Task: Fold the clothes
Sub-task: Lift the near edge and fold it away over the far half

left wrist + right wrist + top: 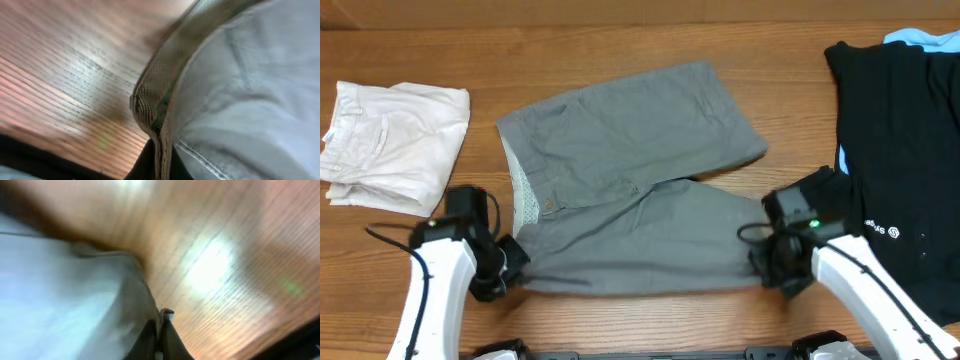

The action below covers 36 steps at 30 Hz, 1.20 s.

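My left gripper should release the near corner of the waistband, now pinched over the wooden table, on top of the grey shorts' far waistband corner (511, 125).
Grey shorts (630, 180) lie spread in the middle of the wooden table, their speckled waistband lining (524, 195) facing left. My left gripper (508, 262) is shut on the waistband's near corner; the left wrist view shows the speckled band (150, 95) pinched between the fingers (161, 165). My right gripper (766, 262) is shut on the near leg's hem; the right wrist view shows grey cloth (75, 290) clamped between the fingers (159, 337). Folded cream-white shorts (395, 145) lie at the left. A black garment (900, 150) lies at the right.
A light blue cloth (925, 40) peeks out behind the black garment at the far right. Bare wooden table (620, 45) runs along the back. The table's front edge is close below both arms.
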Available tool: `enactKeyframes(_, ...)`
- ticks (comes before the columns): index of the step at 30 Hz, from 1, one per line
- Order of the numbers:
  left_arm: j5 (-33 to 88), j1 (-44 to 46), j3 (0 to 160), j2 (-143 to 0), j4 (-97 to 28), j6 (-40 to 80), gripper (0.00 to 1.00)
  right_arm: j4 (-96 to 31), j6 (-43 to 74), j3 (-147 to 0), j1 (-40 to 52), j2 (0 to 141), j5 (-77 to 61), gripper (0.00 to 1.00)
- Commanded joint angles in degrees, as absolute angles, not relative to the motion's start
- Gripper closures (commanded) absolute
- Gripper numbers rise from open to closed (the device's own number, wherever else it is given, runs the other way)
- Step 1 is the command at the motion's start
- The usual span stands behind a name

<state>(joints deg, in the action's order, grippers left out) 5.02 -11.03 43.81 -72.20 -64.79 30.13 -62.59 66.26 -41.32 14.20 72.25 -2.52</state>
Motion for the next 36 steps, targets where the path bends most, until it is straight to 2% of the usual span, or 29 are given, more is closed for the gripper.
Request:
enactKeyframes(1, 4.5, -11.3, 53.3, -70.1, -69.0, 25.6, 0.96, -67.3, 59.6, -54.3, 10.3, 70.1, 3.8, 0.96)
enactKeyframes(7, 4.6, -11.4, 60.3, -70.0, -71.4, 27.7, 0.96, -63.7, 40.8, -71.5, 6.3, 70.0, 4.1, 0.96)
enactKeyframes(12, 6.3, -13.1, 60.9, -70.0, -63.1, 33.4, 0.96, -54.0, 31.0, -76.9, 6.2, 72.0, 5.2, 0.96)
enactKeyframes(22, 6.8, -13.8, 60.9, -71.2, -41.9, 36.2, 0.95, -35.8, 28.6, -76.9, 6.2, 82.4, 5.5, 0.96)
enactKeyframes(36, 6.0, -13.8, 60.9, -91.7, -22.5, 41.7, 0.92, -10.1, 25.0, -76.9, 6.3, 97.6, 2.4, 0.96)
